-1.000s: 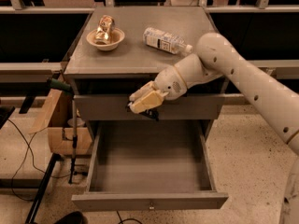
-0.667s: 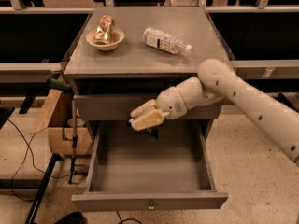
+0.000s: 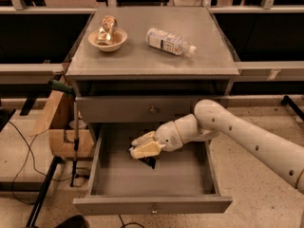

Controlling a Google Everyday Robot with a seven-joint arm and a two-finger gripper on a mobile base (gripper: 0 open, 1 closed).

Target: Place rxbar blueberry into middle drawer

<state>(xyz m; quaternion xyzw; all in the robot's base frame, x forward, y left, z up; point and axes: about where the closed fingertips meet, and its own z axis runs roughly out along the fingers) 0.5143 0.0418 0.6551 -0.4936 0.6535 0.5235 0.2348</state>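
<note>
My gripper is going to the middle drawer's grey bottom. It will let go of the rxbar blueberry, now still held well above that bottom, there, close to the flat front point(image 3: 142, 185).
The middle drawer point(image 3: 118, 184) is pulled out wide, showing its bare grey tray, with its flat front point(image 3: 190, 205) nearest me. My gripper point(image 3: 145, 148) reaches in from the right and hangs over the drawer's bottom, left of its centre. It is shut on the rxbar blueberry point(image 3: 150, 162). Only a dark end of the bar shows, just below the pale fingers. I cannot tell if the bar touches the floor of the tray.
The top drawer point(image 3: 118, 109) above is shut. On the cabinet top point(image 3: 152, 63) lie a clear water bottle point(image 3: 168, 42) on its side and a bowl point(image 3: 118, 41) holding a gold can point(image 3: 106, 30). A cardboard box point(image 3: 59, 127) and cables are on the floor at left.
My gripper, with the bar, has moved down from in front of the top drawer into the open middle drawer.
</note>
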